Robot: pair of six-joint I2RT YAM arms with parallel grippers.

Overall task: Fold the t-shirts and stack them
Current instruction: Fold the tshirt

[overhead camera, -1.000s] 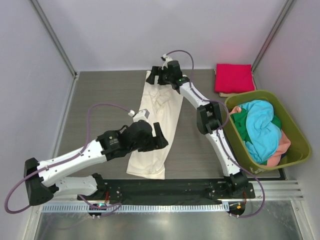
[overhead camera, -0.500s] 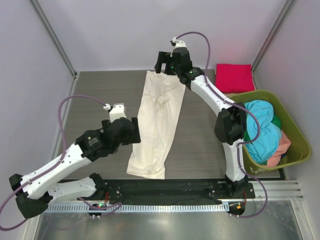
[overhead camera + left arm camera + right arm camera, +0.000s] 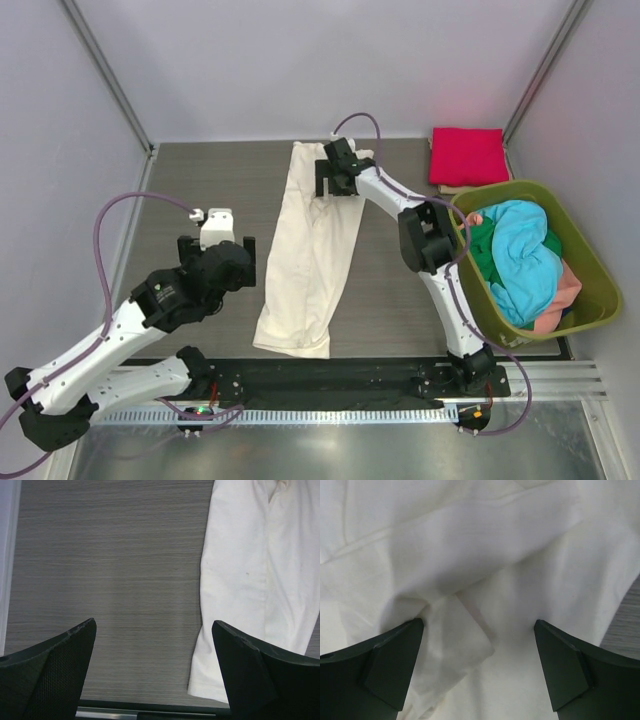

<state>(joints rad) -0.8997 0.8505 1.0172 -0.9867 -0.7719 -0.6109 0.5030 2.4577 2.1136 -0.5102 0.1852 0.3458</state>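
The robot's left gripper will next grip the cream-white t-shirt's near corner (image 3: 257, 343) (image 3: 191, 692), the corner farther away from the olive-green basket.
A cream-white t-shirt (image 3: 312, 245) lies folded lengthwise into a long strip down the middle of the table. My right gripper (image 3: 334, 178) is open just above its far end; in the right wrist view (image 3: 477, 645) a small loose flap (image 3: 457, 645) lies between the fingers. My left gripper (image 3: 222, 243) is open and empty, raised left of the shirt; the left wrist view (image 3: 152, 645) shows the shirt's near left corner (image 3: 250, 590). A folded magenta-red t-shirt (image 3: 468, 156) lies at the far right. Turquoise (image 3: 520, 255), green (image 3: 478, 240) and salmon pink (image 3: 560, 300) shirts are in the basket.
The olive-green plastic basket (image 3: 592, 262) stands at the right edge of the table. A black rail (image 3: 330, 380) runs along the near edge. Grey walls close in the left, far and right sides.
My left arm has pulled back left, off the shirt. My right gripper has come down from the far end onto the shirt's upper part. The shirt's top has stayed as it was.
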